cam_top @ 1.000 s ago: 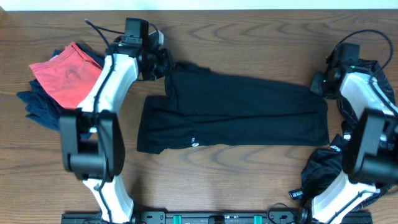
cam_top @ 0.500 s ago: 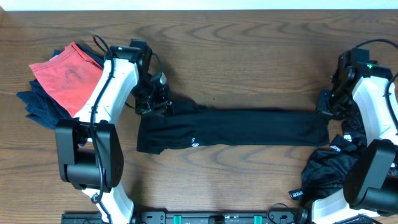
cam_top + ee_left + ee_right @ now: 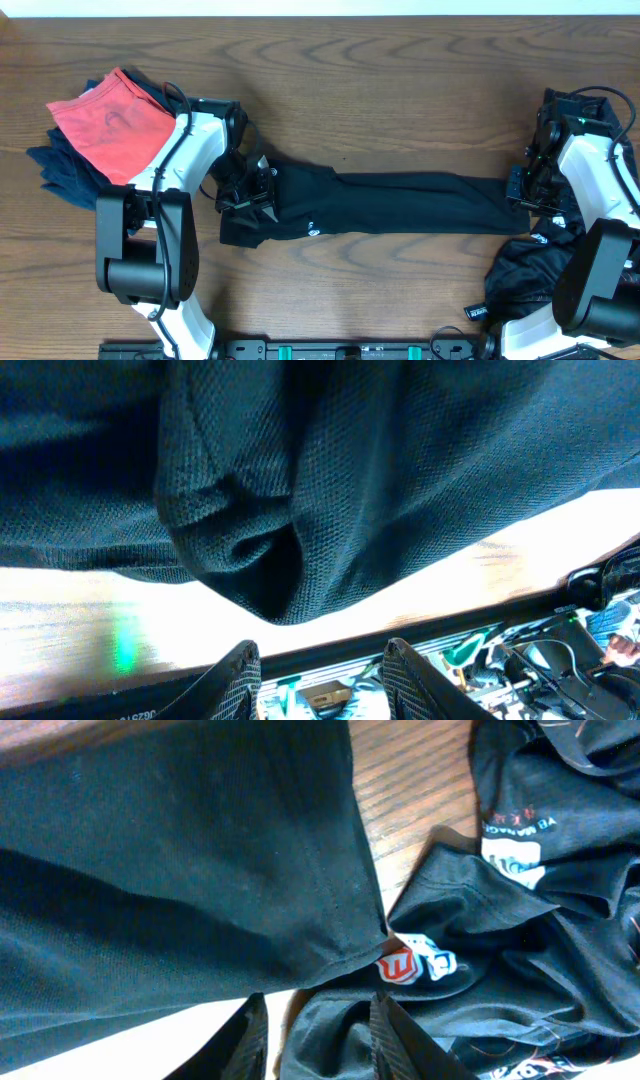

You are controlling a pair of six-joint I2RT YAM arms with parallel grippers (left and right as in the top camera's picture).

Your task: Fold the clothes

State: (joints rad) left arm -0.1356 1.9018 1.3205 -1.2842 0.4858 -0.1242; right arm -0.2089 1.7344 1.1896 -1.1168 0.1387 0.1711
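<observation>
The black shirt is bunched up ahead of my left gripper, so this gripper should pinch the bunched edge (image 3: 285, 605) and straighten it before my right gripper folds the other end.
The black shirt (image 3: 400, 205) lies on the table as a long narrow band, its small white logo (image 3: 311, 228) near the left end. My left gripper (image 3: 250, 192) sits over the band's left end and my right gripper (image 3: 520, 190) over its right end. In the left wrist view the shirt (image 3: 350, 480) bunches just ahead of the left gripper (image 3: 320, 650), whose jaws stand apart with nothing between them. The right wrist view shows the shirt's hemmed edge (image 3: 170, 870) just beyond the right gripper (image 3: 316, 1005), which is open and holds no cloth.
A heap of black clothes with printed labels (image 3: 525, 270) lies at the front right, under the right arm, and shows close up (image 3: 520, 950). At the far left, a red garment (image 3: 105, 125) rests on dark blue ones (image 3: 60, 175).
Both grippers carried the shirt's far edge toward the front, folding it into a narrower band. Both have since opened and let go of the cloth.
</observation>
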